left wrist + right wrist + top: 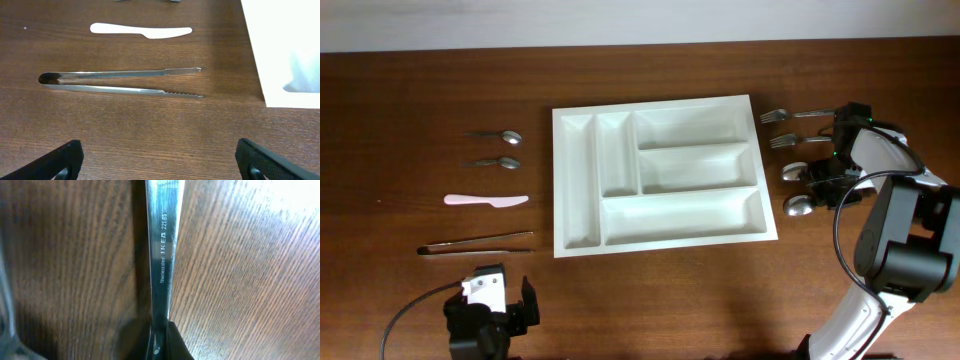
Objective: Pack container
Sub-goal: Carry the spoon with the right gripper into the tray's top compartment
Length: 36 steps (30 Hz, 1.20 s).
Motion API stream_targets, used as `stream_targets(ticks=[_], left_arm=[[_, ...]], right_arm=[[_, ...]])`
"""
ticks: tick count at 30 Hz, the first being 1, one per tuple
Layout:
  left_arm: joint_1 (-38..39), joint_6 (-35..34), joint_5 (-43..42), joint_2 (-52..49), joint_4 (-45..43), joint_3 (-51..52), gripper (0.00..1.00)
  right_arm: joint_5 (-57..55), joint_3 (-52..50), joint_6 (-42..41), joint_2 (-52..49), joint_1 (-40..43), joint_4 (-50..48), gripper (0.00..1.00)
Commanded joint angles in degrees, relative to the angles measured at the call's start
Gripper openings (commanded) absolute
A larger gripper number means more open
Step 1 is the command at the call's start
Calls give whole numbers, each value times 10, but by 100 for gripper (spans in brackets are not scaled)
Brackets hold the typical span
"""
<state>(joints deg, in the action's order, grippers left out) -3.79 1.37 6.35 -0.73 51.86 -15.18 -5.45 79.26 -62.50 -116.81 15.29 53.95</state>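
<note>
My right gripper will set the metal spoon down in the farthest wide compartment of the white container point(682, 125).
The white five-compartment container point(559, 200) lies at mid-table with nothing in its compartments; its edge shows in the left wrist view point(285, 50). My right gripper point(832, 165) is down among two forks point(775, 117) point(785, 141) and two spoons point(795, 171) point(800, 206) right of the container. In the right wrist view it point(161, 340) is shut on a steel utensil handle point(162, 245) lying on the wood; I cannot tell which utensil. My left gripper point(495, 310) point(162, 165) is open and empty near the front edge, in front of steel tongs point(120, 81).
Left of the container lie two small spoons point(498, 136) point(498, 162), a pink plastic knife point(485, 200) point(140, 30) and the tongs point(475, 243). The table is dark wood.
</note>
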Motion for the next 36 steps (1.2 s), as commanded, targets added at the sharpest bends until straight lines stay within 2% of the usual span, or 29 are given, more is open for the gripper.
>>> stream_targets(ticks=[1,8,12,17,20,24,28,29,36], left_arm=[[-3,11,-4,4,0,2,99],[-3,11,-4,4,0,2,99],[-3,11,-4,4,0,2,99],[-3,11,-4,4,0,2,99],[-3,11,-4,4,0,2,99],[-3,11,-4,4,0,2,99],[-3,11,-4,4,0,2,99],[-3,11,-4,4,0,2,99],[-3,11,-4,4,0,2,99]], right_arm=[[-4,18,54,59,2,11,4],[-10,68,99,123,0,57,4],[11,87,173,151,-12,66,4],[52,111,250,160,-54,67,4],[65,120,296,160,-110,56,4],[65,120,270,160,-172,30,4],[58,120,197,158,-256,-36,4],[44,120,158,154,-286,-63,4],[-47,119,9,123,-378,-157,4]])
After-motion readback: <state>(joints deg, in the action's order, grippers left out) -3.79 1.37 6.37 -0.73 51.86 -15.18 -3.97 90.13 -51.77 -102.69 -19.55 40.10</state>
